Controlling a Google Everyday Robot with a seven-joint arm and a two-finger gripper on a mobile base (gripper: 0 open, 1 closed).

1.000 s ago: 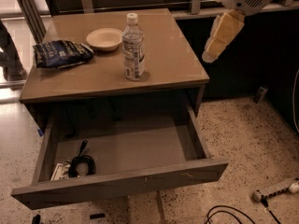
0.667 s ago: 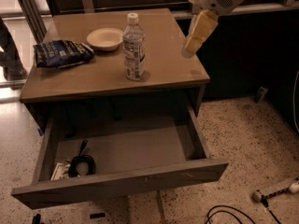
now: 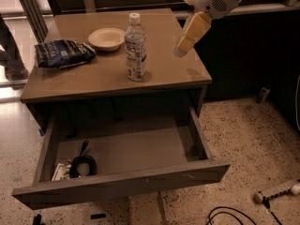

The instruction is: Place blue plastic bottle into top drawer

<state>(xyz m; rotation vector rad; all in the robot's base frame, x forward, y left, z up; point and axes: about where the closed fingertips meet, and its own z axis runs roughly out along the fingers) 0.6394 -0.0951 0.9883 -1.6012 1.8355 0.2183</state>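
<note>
Next, my right gripper moves to the plastic bottle and closes on the upper half [image 3: 136,39] of it, just below the bottle's white cap.
The plastic bottle [image 3: 135,48], clear with a white cap and a printed label, stands upright near the middle of the desk top [image 3: 103,74]. The top drawer [image 3: 123,182] is pulled wide open below the desk front. My right gripper hangs above the right part of the desk top, about a bottle's width to the right of the bottle and not touching it. Its yellowish fingers [image 3: 192,33] point down and to the left.
A white bowl [image 3: 107,38] sits behind and left of the bottle. A dark blue snack bag [image 3: 63,53] lies at the desk's left. A black cable coil [image 3: 82,166] and small items lie in the drawer's front left corner. Cables and a power strip [image 3: 276,191] lie on the floor at right.
My right gripper has moved left and a little down, from beyond the desk's right edge to over its right part, closer to the bottle. The bottle and drawer have not moved.
</note>
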